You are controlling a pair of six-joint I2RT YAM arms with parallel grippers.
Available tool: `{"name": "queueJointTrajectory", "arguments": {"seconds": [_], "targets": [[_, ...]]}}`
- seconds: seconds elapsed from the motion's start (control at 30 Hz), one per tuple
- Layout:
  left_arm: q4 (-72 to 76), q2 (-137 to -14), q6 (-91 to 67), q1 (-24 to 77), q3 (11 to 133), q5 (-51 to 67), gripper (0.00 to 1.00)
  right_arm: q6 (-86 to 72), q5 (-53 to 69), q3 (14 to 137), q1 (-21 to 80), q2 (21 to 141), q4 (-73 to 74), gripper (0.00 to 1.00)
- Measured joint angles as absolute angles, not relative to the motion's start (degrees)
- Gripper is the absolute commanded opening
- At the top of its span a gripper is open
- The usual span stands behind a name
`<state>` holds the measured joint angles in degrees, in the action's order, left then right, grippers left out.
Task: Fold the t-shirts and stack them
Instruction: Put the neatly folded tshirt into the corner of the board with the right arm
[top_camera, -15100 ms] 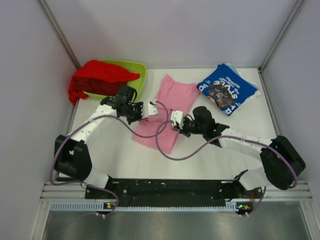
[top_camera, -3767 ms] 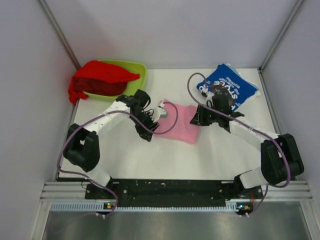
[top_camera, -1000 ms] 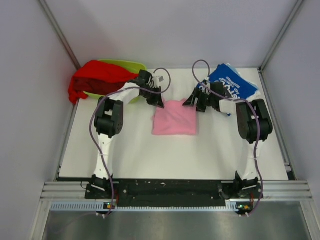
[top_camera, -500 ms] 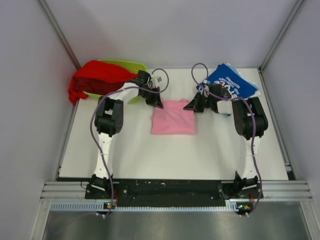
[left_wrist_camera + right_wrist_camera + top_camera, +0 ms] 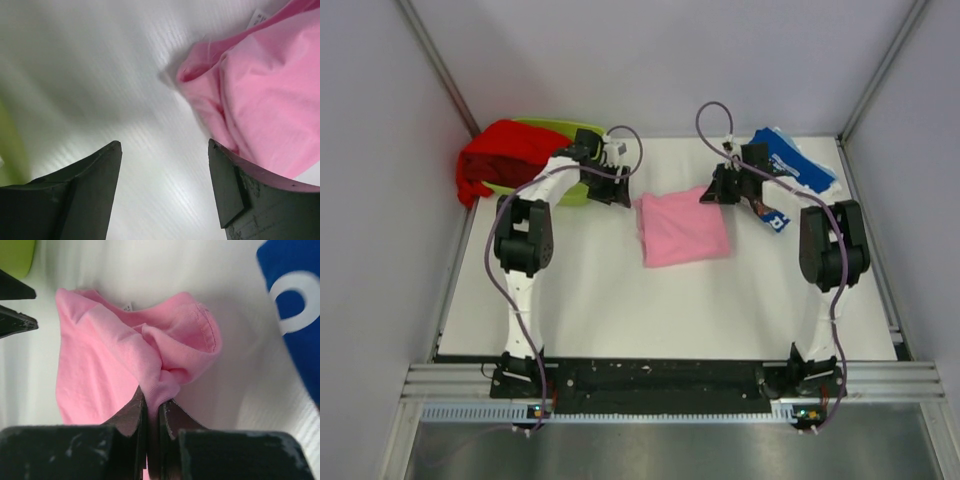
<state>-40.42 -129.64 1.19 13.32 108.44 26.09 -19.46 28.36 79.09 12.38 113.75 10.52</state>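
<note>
My right gripper is to release the light pink t-shirt, which lies folded at mid-table now. It will drop it on top of the blue t-shirt with white lettering (image 5: 776, 182).
The light pink t-shirt (image 5: 685, 232) lies folded in a rough square at mid-table. My right gripper (image 5: 706, 197) is shut on a bunched fold at its far right corner (image 5: 159, 385). My left gripper (image 5: 624, 196) stands open just left of the shirt's far left corner, with only bare table between its fingers (image 5: 165, 146); the pink t-shirt (image 5: 260, 100) is beside its right finger. The blue t-shirt (image 5: 798, 166) with white lettering lies at the far right, partly hidden behind the right arm. The red t-shirt (image 5: 510, 152) is heaped over the tray.
A lime-green tray (image 5: 572, 192) sits at the far left under the red shirt, close behind the left gripper. Grey walls enclose the table on three sides. Both arms' cables loop above the far half of the table.
The left gripper has opened, let go of the pink shirt and drawn back left. The right gripper is still shut on the shirt, and the shirt has gone from spread out to folded in a rough square.
</note>
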Motion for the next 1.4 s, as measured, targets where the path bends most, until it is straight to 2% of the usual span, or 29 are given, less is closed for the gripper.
{"name": "queueJointTrajectory", "arguments": {"seconds": [0.33, 0.93, 1.17, 1.4], "targets": [[-41.6, -123.0, 6.3, 10.7, 108.4, 22.9, 0.74, -13.5, 21.9, 93.6, 12.4, 114.1, 20.2, 0.00], [-41.7, -122.7, 8.5, 10.9, 106.5, 24.6, 0.74, -27.0, 14.5, 113.0, 10.2, 122.5, 23.3, 0.00], [-41.9, -122.7, 9.2, 10.9, 105.6, 24.6, 0.74, -28.9, 12.4, 113.9, 4.6, 121.6, 22.9, 0.00], [-41.8, -122.7, 9.4, 10.9, 105.6, 24.6, 0.74, -29.7, 12.1, 106.1, -1.8, 114.5, 22.6, 0.00]]}}
